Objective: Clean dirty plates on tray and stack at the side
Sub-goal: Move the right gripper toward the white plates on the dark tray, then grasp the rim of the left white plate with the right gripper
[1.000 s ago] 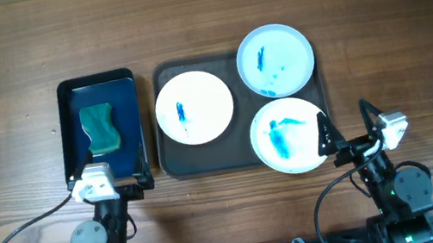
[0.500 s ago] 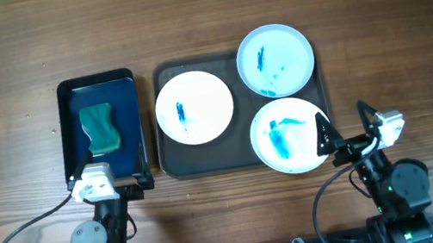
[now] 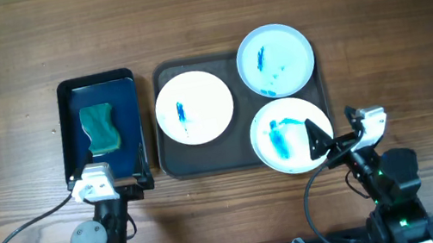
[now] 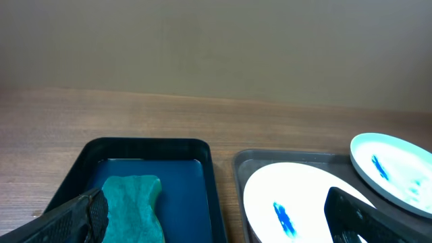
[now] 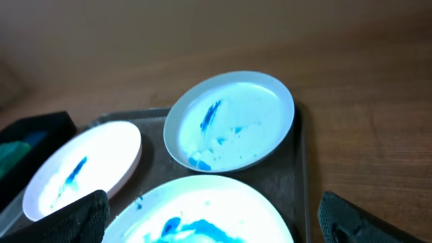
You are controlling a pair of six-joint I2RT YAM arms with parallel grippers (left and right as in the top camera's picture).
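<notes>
Next, my right gripper will grab the plate nearest the green sponge by the plate's rim [image 3: 232, 103] [image 5: 140, 150], on the side facing the other two plates.
Three dirty plates lie on the dark tray [image 3: 240, 147]: a left plate [image 3: 194, 107] with a small blue mark, a far-right plate [image 3: 275, 60] and a near-right plate [image 3: 287, 135], both smeared blue. My right gripper [image 3: 333, 133] is open, its left finger over the near-right plate's right edge. In the right wrist view the open jaws [image 5: 216, 229] straddle that plate [image 5: 202, 209], with the far plate [image 5: 233, 118] behind. My left gripper [image 3: 114, 187] is open and empty at the near end of the black tray. Its jaws [image 4: 216, 226] frame the sponge and the left plate [image 4: 297, 202].
A smaller black deep tray [image 3: 70, 132] with blue liquid holds a green sponge [image 3: 100, 128] left of the dark tray; the sponge also shows in the left wrist view [image 4: 131, 202]. Bare wooden table surrounds both trays.
My right gripper has moved a little left over the near-right plate's edge. The left arm and the plates have not moved.
</notes>
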